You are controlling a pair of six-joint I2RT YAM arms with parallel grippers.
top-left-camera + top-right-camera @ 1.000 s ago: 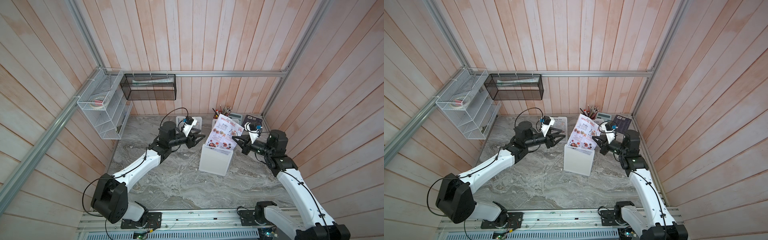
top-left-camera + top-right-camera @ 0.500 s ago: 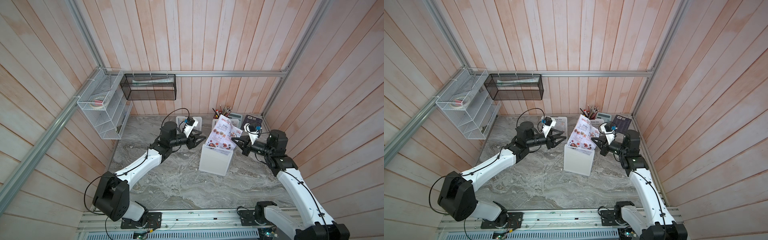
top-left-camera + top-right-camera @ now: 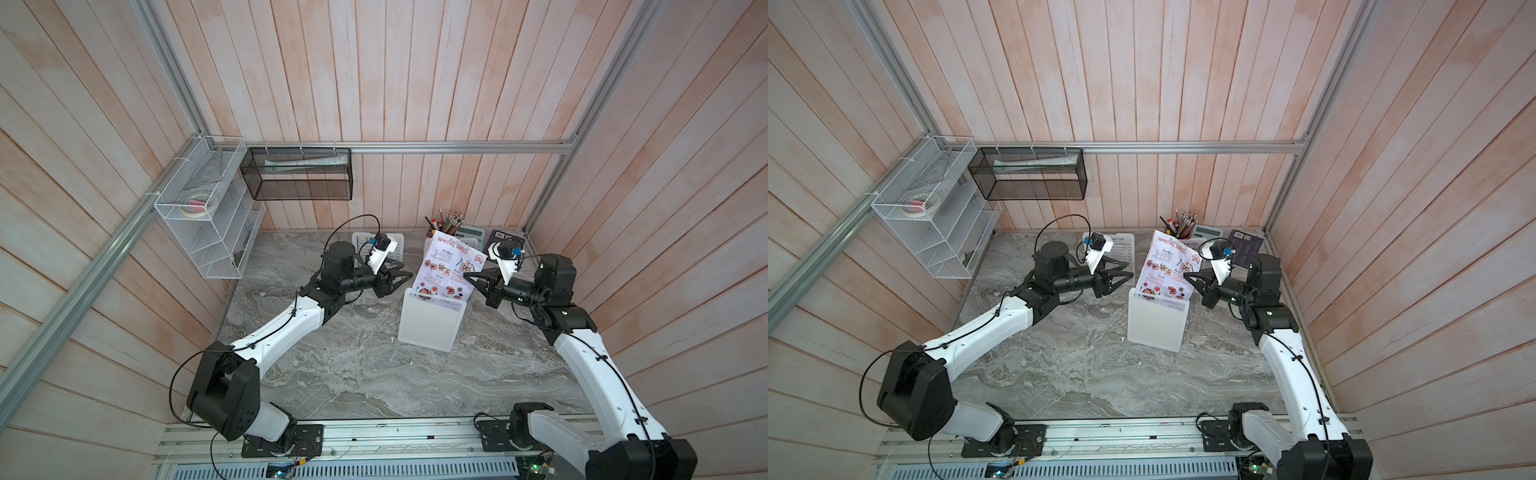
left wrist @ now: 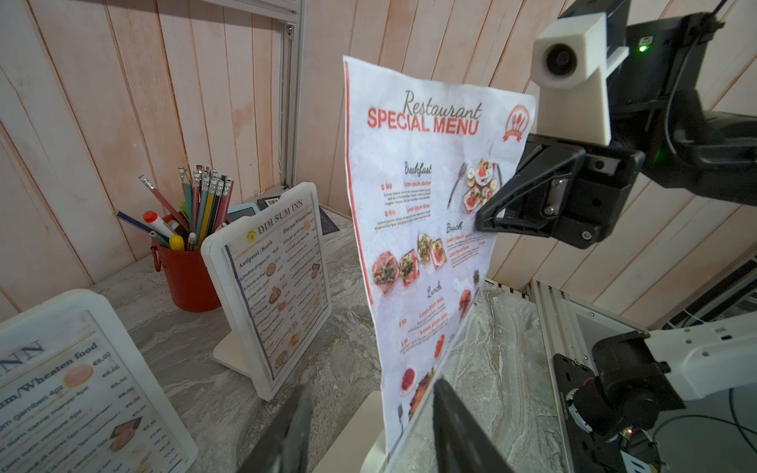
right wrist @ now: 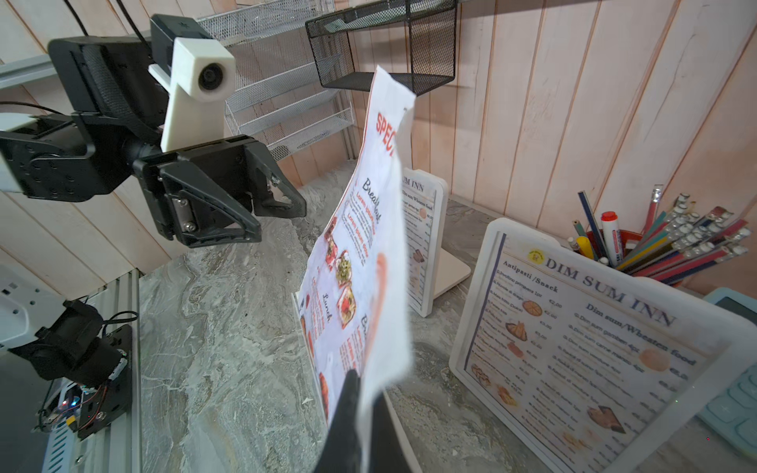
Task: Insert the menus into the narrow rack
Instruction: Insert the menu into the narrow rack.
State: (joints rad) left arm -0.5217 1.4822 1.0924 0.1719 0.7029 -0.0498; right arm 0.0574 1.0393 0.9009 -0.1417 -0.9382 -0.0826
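My right gripper is midway down the edge of the Special Menu, which sits shallow in the narrow rack, so I will regrip nearer its top (image 3: 480,261) and push it deeper.
The colourful Special Menu (image 3: 449,268) (image 4: 426,229) stands nearly upright, its lower edge down in the white narrow rack (image 3: 430,322) (image 3: 1156,324) at mid-table. My right gripper (image 3: 468,276) (image 5: 364,409) is shut on the sheet's right edge. My left gripper (image 3: 408,276) (image 4: 368,426) is open just left of the sheet, its fingers (image 4: 286,426) near the left edge without touching. Two DIM SUM INN menus (image 4: 282,278) (image 4: 73,389) sit in white framed stands behind; the right wrist view shows them too (image 5: 573,348) (image 5: 418,237).
A red cup of pencils (image 3: 446,220), a calculator (image 3: 471,237) and a dark booklet with a barcode (image 3: 505,240) stand along the back wall. A black mesh basket (image 3: 299,174) and a white wire shelf (image 3: 203,216) hang at the back left.
The Special Menu was buckled half a second ago and now stands flatter. Both grippers have barely moved, and neither has changed its opening.
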